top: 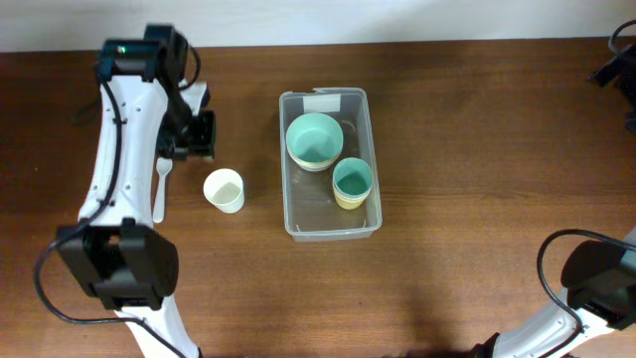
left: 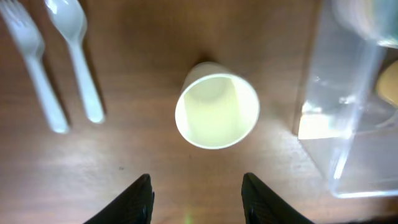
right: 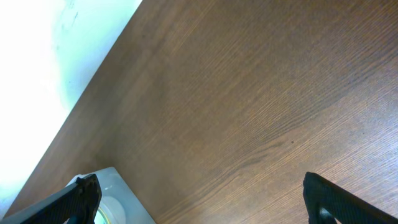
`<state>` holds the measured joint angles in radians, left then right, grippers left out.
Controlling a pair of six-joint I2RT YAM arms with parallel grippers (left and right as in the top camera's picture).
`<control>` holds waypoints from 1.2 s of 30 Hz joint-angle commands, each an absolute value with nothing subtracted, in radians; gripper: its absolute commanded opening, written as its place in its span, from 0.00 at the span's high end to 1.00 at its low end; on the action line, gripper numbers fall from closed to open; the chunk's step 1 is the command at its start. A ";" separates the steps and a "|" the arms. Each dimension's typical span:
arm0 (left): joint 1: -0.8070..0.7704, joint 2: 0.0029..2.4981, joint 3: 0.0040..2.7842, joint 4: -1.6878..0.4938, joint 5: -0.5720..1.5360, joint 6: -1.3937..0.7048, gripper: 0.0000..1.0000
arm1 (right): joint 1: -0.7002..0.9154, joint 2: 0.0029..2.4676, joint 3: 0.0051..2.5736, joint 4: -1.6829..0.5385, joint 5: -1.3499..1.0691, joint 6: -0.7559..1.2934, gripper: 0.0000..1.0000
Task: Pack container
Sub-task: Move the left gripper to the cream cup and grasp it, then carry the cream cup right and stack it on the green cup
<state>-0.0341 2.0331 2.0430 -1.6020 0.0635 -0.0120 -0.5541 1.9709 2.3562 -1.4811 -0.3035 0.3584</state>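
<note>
I move my left gripper to the pale yellow cup next and close it on the cup's rim [top: 206, 186] [left: 177, 122], on the side that faces the white plastic spoon.
The clear container [top: 328, 231] stands mid-table, its white label at the far short end. In it are a mint bowl [top: 314, 140] and a teal cup [top: 352, 181] nested in a yellow cup. A pale yellow cup [top: 225, 189] stands upright on the table left of it, also seen in the left wrist view [left: 216, 112]. My left gripper [top: 200, 134] hovers just beyond this cup, open and empty [left: 196, 199]. The container's wall [left: 348, 124] is at that view's right. My right gripper [right: 202, 202] is wide open and empty, off at the far right edge [top: 618, 62].
A white plastic fork [left: 34, 68] and spoon [left: 74, 56] lie side by side on the table left of the pale cup, under the left arm [top: 159, 189]. A corner of the container [right: 118, 193] shows in the right wrist view. A white wall borders the table's far edge.
</note>
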 commanded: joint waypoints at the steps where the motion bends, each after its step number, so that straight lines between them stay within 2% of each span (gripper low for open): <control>1: -0.027 2.027 1.873 -1.502 0.110 -0.023 0.48 | -0.557 1.975 2.358 -1.478 -0.302 0.357 0.01; 6: -0.023 2.027 1.670 -1.341 0.112 -0.023 0.48 | -0.557 1.975 2.358 -1.478 -0.302 0.357 0.01; 13: -0.023 2.027 1.604 -1.261 0.113 -0.042 0.48 | -0.557 1.975 2.358 -1.478 -0.302 0.357 0.01; 14: -0.023 2.028 1.604 -1.248 0.112 -0.042 0.52 | -0.557 1.975 2.358 -1.478 -0.302 0.357 0.01; 15: -0.023 2.028 1.604 -1.240 0.113 -0.042 0.62 | -0.557 1.975 2.358 -1.478 -0.302 0.357 0.01; 16: -0.023 2.028 1.604 -1.234 0.113 -0.042 0.73 | -0.557 1.975 2.358 -1.478 -0.302 0.357 0.01; 17: -0.023 2.028 1.604 -1.224 0.115 -0.043 0.89 | -0.557 1.975 2.358 -1.478 -0.302 0.357 0.01; 18: -0.023 2.028 1.604 -1.222 0.117 -0.047 0.98 | -0.557 1.975 2.358 -1.478 -0.302 0.357 0.01; 23: -0.023 2.018 1.657 -1.265 0.138 -0.075 0.99 | -0.557 1.975 2.358 -1.478 -0.302 0.357 0.01; 28: -0.033 1.949 2.069 -1.502 0.136 -0.075 0.99 | -0.557 1.975 2.358 -1.478 -0.302 0.357 0.01; 31: -0.106 1.922 2.339 -1.587 0.136 -0.075 0.99 | -0.557 1.975 2.358 -1.478 -0.302 0.357 0.01; 36: -0.300 1.914 2.472 -1.589 0.134 -0.031 0.99 | -0.557 1.975 2.358 -1.478 -0.302 0.357 0.01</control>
